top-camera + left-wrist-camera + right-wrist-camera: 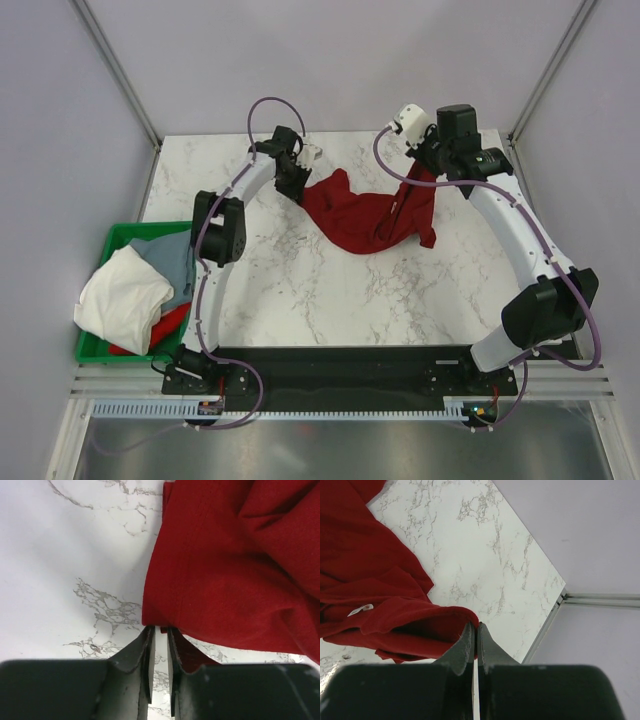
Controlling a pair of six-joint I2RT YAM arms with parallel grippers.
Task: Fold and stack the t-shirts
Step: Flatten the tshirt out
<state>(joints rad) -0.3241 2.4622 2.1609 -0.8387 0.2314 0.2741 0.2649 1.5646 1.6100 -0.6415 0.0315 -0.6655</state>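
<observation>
Next, my left gripper opens and takes more of that end (313,198) before spreading the shirt, because the dark red t-shirt's edge is only at the ends of its fingers.
The large dark red t-shirt (365,215) hangs bunched between my two grippers over the far half of the marble table, its middle sagging onto the tabletop. My left gripper (303,178) is shut on the shirt's left edge; in the left wrist view the cloth (225,570) meets the nearly closed tips (160,628). My right gripper (428,156) is shut on a fold of the shirt (370,580) at its tips (475,625). The small white neck label (361,610) shows there. White (125,290), grey (170,255) and red (170,322) t-shirts lie piled in the bin.
The green plastic bin (115,238) sits at the table's left edge, overhanging it. Grey walls and metal frame posts close in the table at the back and sides. The table's far right corner (560,587) lies close to the right gripper.
</observation>
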